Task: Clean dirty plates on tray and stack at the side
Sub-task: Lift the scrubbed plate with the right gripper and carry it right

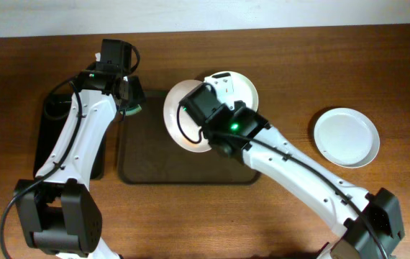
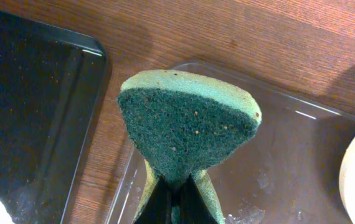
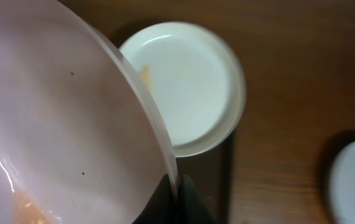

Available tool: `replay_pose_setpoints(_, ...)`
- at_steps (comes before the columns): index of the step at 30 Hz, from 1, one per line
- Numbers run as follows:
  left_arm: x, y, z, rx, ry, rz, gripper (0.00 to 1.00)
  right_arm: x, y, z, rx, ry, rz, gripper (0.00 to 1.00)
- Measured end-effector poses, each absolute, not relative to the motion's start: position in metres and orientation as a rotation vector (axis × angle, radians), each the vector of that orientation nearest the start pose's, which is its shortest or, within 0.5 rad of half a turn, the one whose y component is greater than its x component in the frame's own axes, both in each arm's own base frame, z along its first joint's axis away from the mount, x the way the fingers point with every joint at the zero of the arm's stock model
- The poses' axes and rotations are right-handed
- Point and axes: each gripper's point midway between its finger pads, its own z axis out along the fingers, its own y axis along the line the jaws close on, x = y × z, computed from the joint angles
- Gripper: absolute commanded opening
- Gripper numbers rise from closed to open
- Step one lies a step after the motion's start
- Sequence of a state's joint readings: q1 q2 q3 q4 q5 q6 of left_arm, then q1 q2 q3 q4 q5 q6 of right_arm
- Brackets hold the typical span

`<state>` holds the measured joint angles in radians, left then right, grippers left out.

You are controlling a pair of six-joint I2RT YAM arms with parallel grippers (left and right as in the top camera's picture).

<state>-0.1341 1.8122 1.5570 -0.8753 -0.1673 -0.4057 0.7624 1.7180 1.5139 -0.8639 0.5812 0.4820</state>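
My right gripper is holding the white plate. It will release it on top of the plate (image 1: 347,137) lying on the bare wooden table.
My right gripper (image 1: 192,116) is shut on the rim of a white plate (image 1: 175,109), holding it tilted above the dark brown tray (image 1: 162,158). In the right wrist view that plate (image 3: 59,118) fills the left side, with an orange smear near its bottom, and the gripper (image 3: 177,198) pinches its edge. A second plate (image 1: 244,88) (image 3: 187,87) with a faint smear lies at the tray's far right corner. A third plate (image 1: 346,137) rests on the table to the right. My left gripper (image 1: 129,101) (image 2: 177,202) is shut on a green sponge (image 2: 187,124) over the tray's far left corner.
A narrower glossy black tray (image 1: 47,133) (image 2: 28,106) speckled with crumbs lies left of the brown tray (image 2: 289,155). Bare wooden table (image 1: 298,57) surrounds both trays. The right arm crosses the tray's near right corner.
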Motion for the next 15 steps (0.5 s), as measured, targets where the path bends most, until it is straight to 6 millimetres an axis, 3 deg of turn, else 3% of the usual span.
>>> replay_pose_setpoints(5, 0.439, -0.030, 0.141, -0.412, 2.653, 0.061, 0.00, 0.360, 0.211, 0.225, -0.140, 2.182, -0.491, 0.04)
replay_pose_setpoints(15, 0.439, -0.030, 0.135, -0.412, 2.667, 0.067, 0.01, 0.351, 0.187, 0.289, -0.026, 1.815, -0.823, 0.04)
